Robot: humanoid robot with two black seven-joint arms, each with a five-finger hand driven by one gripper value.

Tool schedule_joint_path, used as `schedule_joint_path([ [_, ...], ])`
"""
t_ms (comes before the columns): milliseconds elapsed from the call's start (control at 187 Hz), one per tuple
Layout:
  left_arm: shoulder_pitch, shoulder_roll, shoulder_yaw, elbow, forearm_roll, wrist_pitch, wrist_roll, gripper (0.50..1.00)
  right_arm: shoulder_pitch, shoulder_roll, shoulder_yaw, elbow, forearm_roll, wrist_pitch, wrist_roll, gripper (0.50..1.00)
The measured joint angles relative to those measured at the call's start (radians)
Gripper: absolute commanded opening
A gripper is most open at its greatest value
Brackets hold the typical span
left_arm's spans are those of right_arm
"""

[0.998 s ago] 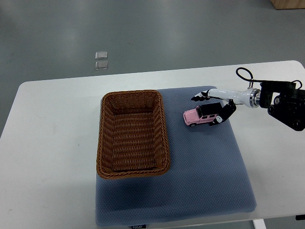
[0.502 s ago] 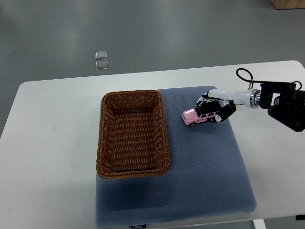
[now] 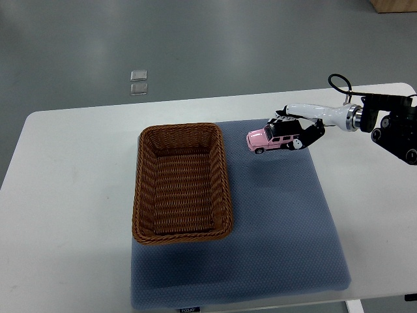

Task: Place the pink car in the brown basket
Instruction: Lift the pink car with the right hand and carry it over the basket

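Observation:
The robot's right gripper will release the pink car, now held above the blue mat, on the brown basket's bottom, just beyond its middle [image 3: 179, 173] toward the basket's far rim.
The pink toy car [image 3: 263, 138] is held in the air above the blue mat [image 3: 287, 222], to the right of the brown wicker basket [image 3: 182, 181]. My right hand [image 3: 294, 134] is shut on the car's rear half, its arm coming in from the right edge. The car's nose points left towards the basket. The basket is rectangular and has nothing in it. The left arm does not show.
The mat lies on a white table [image 3: 71, 215] and the basket rests on the mat. Two small clear squares [image 3: 138, 82] lie on the grey floor beyond the table.
My right hand closed on the car and lifted it off the mat. It now sits higher and slightly further from me than a second ago.

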Motion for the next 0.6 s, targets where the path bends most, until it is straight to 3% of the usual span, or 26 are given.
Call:
schedule_joint_path([
  [320, 0.000, 0.000, 0.000, 0.000, 0.000, 0.000, 0.000, 1.000, 0.106, 0.022, 0.003, 0.012, 0.010, 0.007, 0.001, 0.500],
  [598, 0.000, 0.000, 0.000, 0.000, 0.000, 0.000, 0.001, 1.000, 0.183, 0.171, 0.000, 0.043, 0.011, 0.017, 0.001, 0.500],
])
